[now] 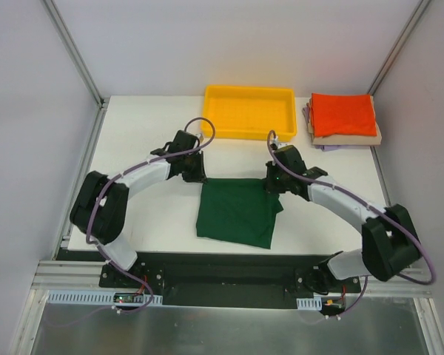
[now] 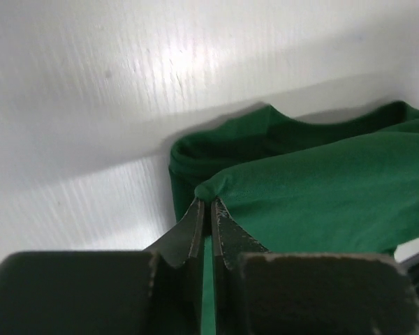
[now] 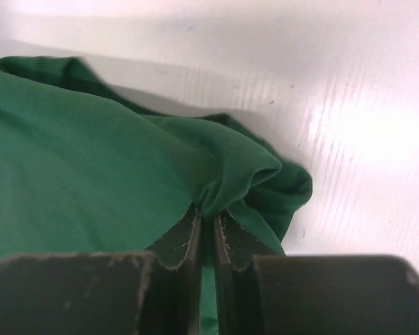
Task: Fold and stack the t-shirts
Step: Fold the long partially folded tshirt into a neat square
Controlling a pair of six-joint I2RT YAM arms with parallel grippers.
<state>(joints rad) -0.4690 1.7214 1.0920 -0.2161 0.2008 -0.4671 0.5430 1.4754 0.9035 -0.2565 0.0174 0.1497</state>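
The green t-shirt has a bunched fold pinched in my right gripper short of its corner, so that gripper should open and take that corner [image 3: 295, 184] again while my left gripper holds its end of the t-shirt still.
A dark green t-shirt [image 1: 237, 211] lies partly folded on the white table, near the front middle. My left gripper [image 1: 198, 176] is at its far left corner, shut on a pinch of the green cloth [image 2: 208, 190]. At the far right corner my right gripper [image 1: 272, 182] is shut on a bunched fold of the same shirt [image 3: 223, 192]. A stack of folded t-shirts [image 1: 342, 120] sits at the back right, orange-red on top, tan and lavender edges showing below.
A yellow plastic tray [image 1: 249, 111] stands at the back middle of the table, just beyond both grippers. Metal frame posts and white walls close in the left and right sides.
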